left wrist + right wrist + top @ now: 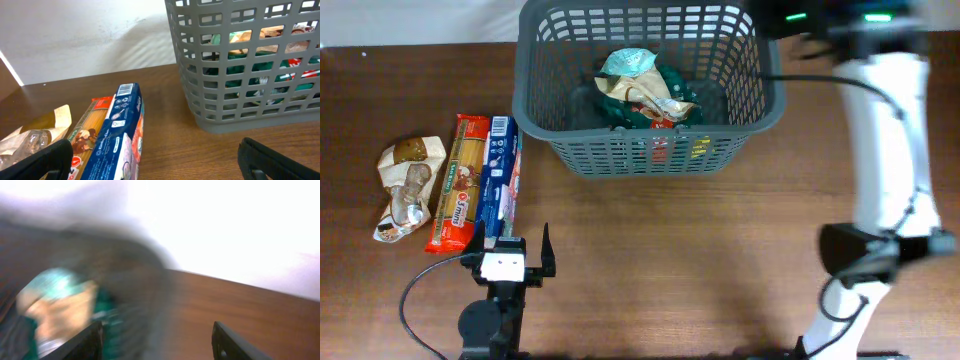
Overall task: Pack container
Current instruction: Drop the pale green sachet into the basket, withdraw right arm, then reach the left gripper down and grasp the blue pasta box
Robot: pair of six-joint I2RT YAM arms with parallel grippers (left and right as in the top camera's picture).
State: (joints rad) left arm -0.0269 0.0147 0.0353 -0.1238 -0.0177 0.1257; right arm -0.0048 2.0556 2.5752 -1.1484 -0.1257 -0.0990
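Observation:
My left gripper is going to close on the middle of the blue pasta box [498,168] [118,123]. That packet is lying between the red and orange spaghetti packet and the container.
The dark grey slotted container [732,150] stands at the table's far middle and holds several packets, a teal and tan one [638,82] on top. It also shows in the left wrist view [240,110]. Left of it lie a blue packet [502,175], a red and orange spaghetti packet [460,180] and a brown-and-white bag [405,185]. My left gripper [512,245] is open and empty, just in front of the blue packet [117,135]. My right gripper [157,342] is open and empty over the container's right rim; its view is blurred.
The right arm [885,150] stretches along the table's right side to the far edge. A black cable [415,290] loops at the front left beside the left arm's base. A white wall stands behind the table.

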